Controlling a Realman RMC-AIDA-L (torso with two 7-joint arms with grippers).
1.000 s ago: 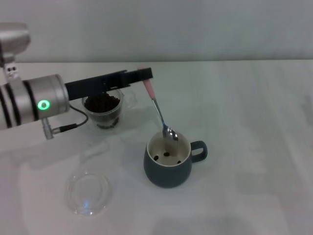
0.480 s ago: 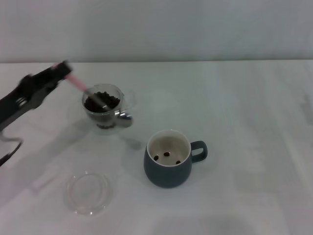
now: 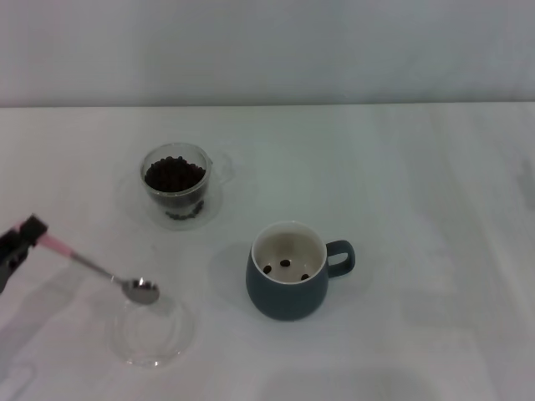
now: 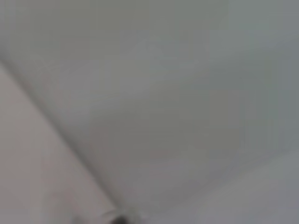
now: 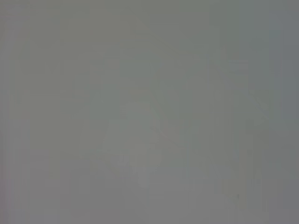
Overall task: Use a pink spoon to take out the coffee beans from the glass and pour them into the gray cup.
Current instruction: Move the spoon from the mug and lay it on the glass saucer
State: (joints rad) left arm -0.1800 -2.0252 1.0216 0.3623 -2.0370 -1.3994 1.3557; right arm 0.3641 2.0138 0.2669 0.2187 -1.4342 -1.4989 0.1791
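Observation:
My left gripper is set to place the pink spoon. Next, I lay it across the back rim of the shallow clear glass dish (image 3: 135,307) with that gripper.
At the left edge of the head view my left gripper (image 3: 25,236) is shut on the pink handle of the pink spoon (image 3: 100,269). The spoon's metal bowl hangs just above the rim of a shallow clear glass dish (image 3: 152,329). The glass (image 3: 175,182) stands at the back left, filled with coffee beans (image 3: 174,174). The gray cup (image 3: 288,271) sits in the middle with its handle to the right and three beans on its cream bottom. The right gripper is out of view.
The white table (image 3: 418,184) meets a pale wall at the back. The right wrist view gives only a blank grey surface, while the left shows the table meeting the wall.
My left arm has swung away from the gray cup, past the glass, to the left edge. The spoon has gone with it and now hangs over the clear dish.

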